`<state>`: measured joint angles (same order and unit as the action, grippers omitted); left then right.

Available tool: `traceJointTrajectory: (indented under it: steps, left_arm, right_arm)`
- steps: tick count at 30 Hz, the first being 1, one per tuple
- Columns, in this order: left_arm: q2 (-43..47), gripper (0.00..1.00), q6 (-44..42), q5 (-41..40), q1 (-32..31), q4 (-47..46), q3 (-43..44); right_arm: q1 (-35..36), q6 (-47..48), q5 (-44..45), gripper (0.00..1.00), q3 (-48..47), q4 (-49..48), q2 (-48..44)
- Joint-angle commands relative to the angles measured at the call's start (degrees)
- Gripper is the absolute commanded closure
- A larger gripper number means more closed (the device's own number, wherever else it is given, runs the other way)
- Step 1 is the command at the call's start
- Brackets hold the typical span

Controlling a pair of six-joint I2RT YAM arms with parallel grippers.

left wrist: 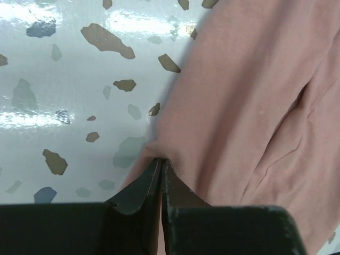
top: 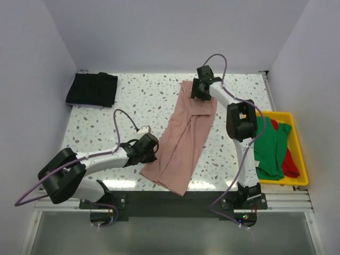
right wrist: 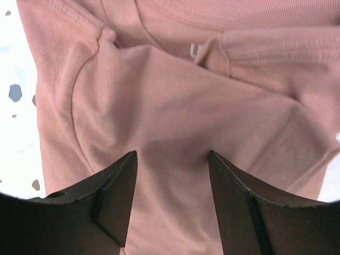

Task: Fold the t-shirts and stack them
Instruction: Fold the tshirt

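Observation:
The dusty-pink t-shirt is crooked and my left gripper pinches its edge above the hem, so I need to straighten it, then grab the hem corners [top: 144, 171] with both grippers.
The dusty-pink t-shirt [top: 183, 141] lies folded lengthwise into a long strip across the middle of the table. My left gripper [top: 154, 150] is shut on its left edge near the lower end; the left wrist view shows the jaws [left wrist: 160, 162] pinching the pink cloth [left wrist: 249, 101]. My right gripper [top: 197, 90] is open and sits on the strip's far end; the right wrist view shows the fingertips [right wrist: 171, 155] spread over the pink shirt [right wrist: 175, 95] near its collar. A folded black t-shirt [top: 92, 89] lies at the far left. Green [top: 271, 149] and red [top: 289, 162] shirts lie in the bin.
A yellow plastic bin [top: 300, 159] stands at the table's right edge. The speckled table [top: 143, 101] has white walls on three sides. The near edge runs along a metal rail [top: 170, 199] with the arm bases.

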<state>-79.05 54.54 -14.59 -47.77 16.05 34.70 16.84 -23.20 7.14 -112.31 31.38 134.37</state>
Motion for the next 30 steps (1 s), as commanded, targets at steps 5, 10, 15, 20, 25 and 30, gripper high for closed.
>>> traceJointTrajectory:
  steps: [5,10,15,20,25,30]
  left_arm:
    - [-1.72,0.93,8.29,8.87,-2.77,-6.11,-5.95]
    - [-3.39,0.90,11.28,12.65,-3.03,-9.37,-4.29]
    - [-6.55,0.84,10.06,13.36,-3.03,-9.64,0.98]
    - [-6.13,0.80,8.39,12.22,-3.03,-8.59,3.36]
    - [-2.35,0.70,3.83,8.09,-2.77,-4.02,6.25]
    - [-1.55,0.68,-6.18,8.61,-2.77,-1.21,12.22]
  right_arm:
    - [-0.05,2.89,1.92,0.40,-10.72,3.43,9.59]
    - [-0.14,4.92,1.30,0.40,-23.62,5.36,18.54]
    - [-0.32,6.41,-1.25,0.36,-26.99,-0.52,20.85]
    - [-0.41,7.91,-3.70,0.30,-27.00,-5.27,19.71]
    - [-0.67,8.17,-6.61,0.22,-28.31,-5.80,15.15]
    - [-0.67,7.30,-5.91,0.21,-24.55,-4.23,5.76]
